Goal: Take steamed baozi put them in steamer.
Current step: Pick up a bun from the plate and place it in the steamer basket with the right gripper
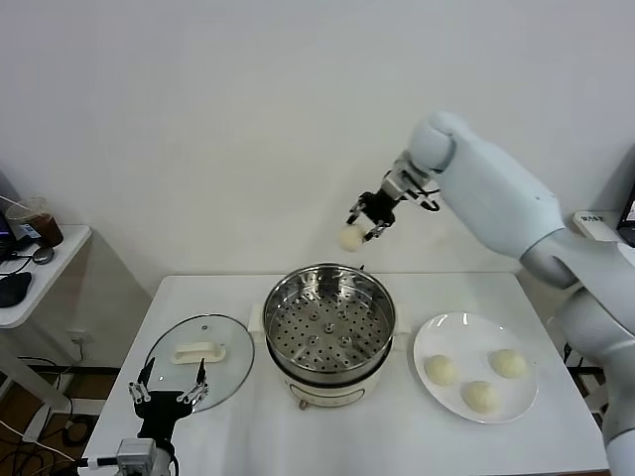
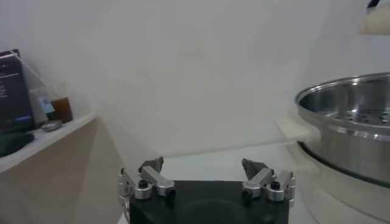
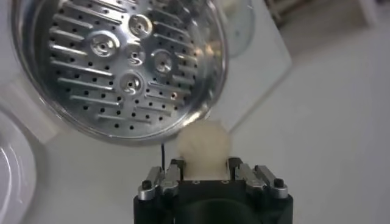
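Observation:
Next, my right gripper lets go of the baozi on the perforated tray [image 1: 325, 296] [image 3: 163, 94], toward the back rim of the steamer.
My right gripper [image 1: 364, 228] is shut on a cream-white baozi [image 1: 349, 238] and holds it high in the air behind the steamer [image 1: 329, 322]. The right wrist view shows that baozi [image 3: 203, 146] between the fingers, with the steamer's empty perforated tray [image 3: 119, 61] below. Three more baozi [image 1: 442, 370] [image 1: 508, 363] [image 1: 480, 397] lie on the white plate [image 1: 437, 335] to the right of the steamer. My left gripper [image 1: 169, 389] is open and empty, parked at the table's front left, beside the glass lid.
A round glass lid [image 1: 200, 359] with a white handle lies left of the steamer. A side table [image 1: 45, 263] with a drink cup stands at the far left. The steamer's rim [image 2: 347, 97] shows in the left wrist view.

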You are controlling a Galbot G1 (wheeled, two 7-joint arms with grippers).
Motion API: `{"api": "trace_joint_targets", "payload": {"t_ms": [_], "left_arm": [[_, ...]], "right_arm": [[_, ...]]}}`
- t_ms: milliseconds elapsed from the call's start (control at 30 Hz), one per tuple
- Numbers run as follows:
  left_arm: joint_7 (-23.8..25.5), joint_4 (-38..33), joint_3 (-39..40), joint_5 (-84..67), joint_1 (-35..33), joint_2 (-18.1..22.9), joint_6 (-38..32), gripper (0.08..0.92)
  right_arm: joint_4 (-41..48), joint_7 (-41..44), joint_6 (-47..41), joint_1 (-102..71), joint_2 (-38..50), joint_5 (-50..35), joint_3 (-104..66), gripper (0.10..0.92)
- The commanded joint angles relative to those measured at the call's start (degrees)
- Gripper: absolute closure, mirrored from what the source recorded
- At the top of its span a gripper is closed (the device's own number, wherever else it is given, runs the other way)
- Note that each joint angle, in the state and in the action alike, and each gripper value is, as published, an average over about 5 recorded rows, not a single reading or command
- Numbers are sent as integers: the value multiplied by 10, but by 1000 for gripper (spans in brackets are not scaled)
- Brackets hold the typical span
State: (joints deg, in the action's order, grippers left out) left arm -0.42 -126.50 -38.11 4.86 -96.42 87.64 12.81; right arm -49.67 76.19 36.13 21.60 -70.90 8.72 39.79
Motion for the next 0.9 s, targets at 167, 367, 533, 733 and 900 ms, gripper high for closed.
{"api": "trace_joint_targets", "payload": {"t_ms": [167, 367, 533, 733, 900], "left_arm": [[-3, -6, -2, -2, -3, 4, 0, 177], [-5, -4, 0, -3, -5, 6, 0, 177], [-5, -3, 1, -2, -5, 7, 0, 177], [-5, -1, 1, -3, -5, 8, 1, 177], [-5, 2, -1, -3, -3, 8, 1, 177]], "right_arm": [[-76, 0, 114, -8, -51, 67, 80, 575], [-74, 2, 113, -37, -56, 134, 76, 575], [-48, 0, 114, -59, -67, 168, 60, 575], [9, -7, 114, -80, -97, 208, 25, 569], [32, -9, 114, -88, -111, 214, 19, 569]]}}
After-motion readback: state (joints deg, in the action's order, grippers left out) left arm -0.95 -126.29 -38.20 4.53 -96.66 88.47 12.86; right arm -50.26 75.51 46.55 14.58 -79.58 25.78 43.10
